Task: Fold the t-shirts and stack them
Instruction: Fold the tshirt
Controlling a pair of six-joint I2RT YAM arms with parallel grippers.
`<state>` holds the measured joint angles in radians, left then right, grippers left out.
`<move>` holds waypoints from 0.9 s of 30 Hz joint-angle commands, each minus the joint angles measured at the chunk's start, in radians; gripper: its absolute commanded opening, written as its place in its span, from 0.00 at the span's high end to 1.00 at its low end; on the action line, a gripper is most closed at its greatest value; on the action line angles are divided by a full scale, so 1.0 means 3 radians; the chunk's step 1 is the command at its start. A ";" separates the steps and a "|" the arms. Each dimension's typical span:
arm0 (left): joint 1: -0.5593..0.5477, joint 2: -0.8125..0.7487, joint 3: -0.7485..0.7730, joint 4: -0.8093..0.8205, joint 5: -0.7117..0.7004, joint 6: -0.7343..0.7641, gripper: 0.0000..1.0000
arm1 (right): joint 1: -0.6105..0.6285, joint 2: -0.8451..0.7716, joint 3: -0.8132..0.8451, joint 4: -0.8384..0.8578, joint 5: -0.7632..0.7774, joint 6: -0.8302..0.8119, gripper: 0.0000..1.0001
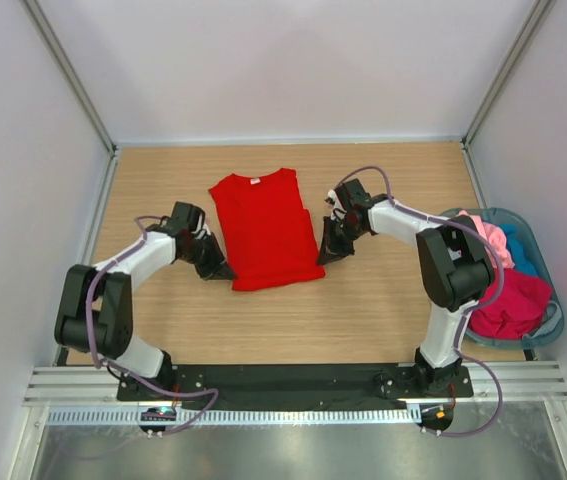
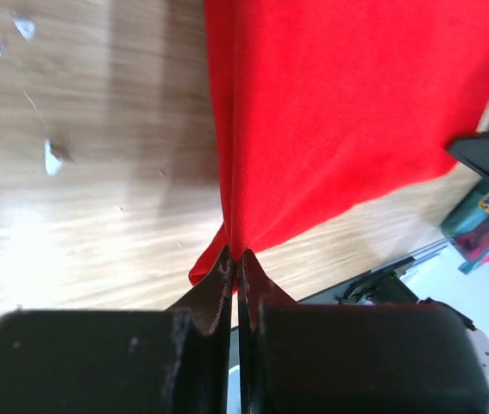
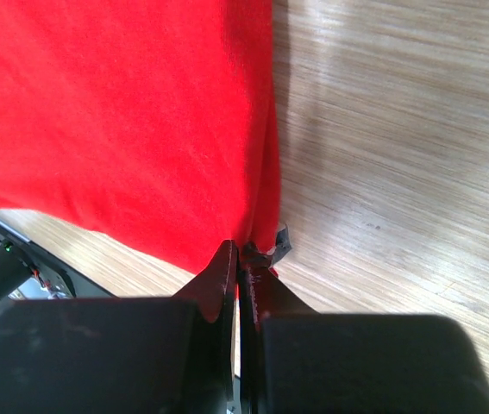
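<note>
My left gripper should open and pinch the whole corner (image 2: 219, 247) before folding, because a flap of the red t-shirt's near corner sticks out beside its closed fingers.
A bright red t-shirt (image 1: 264, 229) with a small white neck label lies on the wooden table, sides folded in to a narrow strip, neck at the far end. My left gripper (image 1: 225, 271) is shut on the shirt's near left corner; the left wrist view shows the red cloth (image 2: 339, 103) pinched between the closed fingertips. My right gripper (image 1: 325, 257) is shut on the near right corner; the right wrist view shows the cloth (image 3: 123, 112) pinched the same way. Pink (image 1: 490, 238), teal-blue (image 1: 525, 258) and crimson (image 1: 511, 303) t-shirts lie heaped at the right.
A translucent blue-grey plastic basket (image 1: 550, 268) holding the heaped shirts stands at the table's right edge. White walls enclose the table on the left, far and right sides. A black rail (image 1: 293, 385) runs along the near edge.
</note>
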<state>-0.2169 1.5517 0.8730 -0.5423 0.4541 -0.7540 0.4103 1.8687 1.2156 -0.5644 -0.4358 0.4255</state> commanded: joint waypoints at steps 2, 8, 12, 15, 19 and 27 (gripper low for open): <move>-0.0029 -0.0309 -0.0123 -0.0079 -0.0005 -0.0171 1.00 | 0.0003 -0.0272 0.0008 0.0056 -0.0020 0.0023 0.99; -0.0034 -0.0197 -0.0220 -0.0197 -0.0005 -0.0161 1.00 | -0.0002 -0.0446 -0.0217 0.0178 -0.0015 0.0018 0.99; -0.0059 -0.0171 -0.0256 -0.0273 -0.0072 -0.0125 1.00 | 0.0003 -0.0558 -0.0512 0.0438 -0.0112 0.0049 0.99; -0.0075 -0.0187 -0.0297 -0.0314 -0.0118 -0.0115 1.00 | -0.0002 -0.0558 -0.0677 0.0649 -0.0163 0.0146 0.99; -0.0105 -0.0212 -0.0394 -0.0335 -0.0143 -0.0120 1.00 | 0.0003 -0.0497 -0.0723 0.0644 -0.0132 0.0182 0.99; -0.0121 -0.0074 -0.0507 -0.0340 -0.0200 -0.0094 0.87 | 0.0003 -0.0435 -0.0708 0.0480 0.0026 0.0223 0.94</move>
<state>-0.2493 1.5181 0.7284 -0.6136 0.4099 -0.7849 0.4103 1.7359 0.9962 -0.4194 -0.4572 0.4801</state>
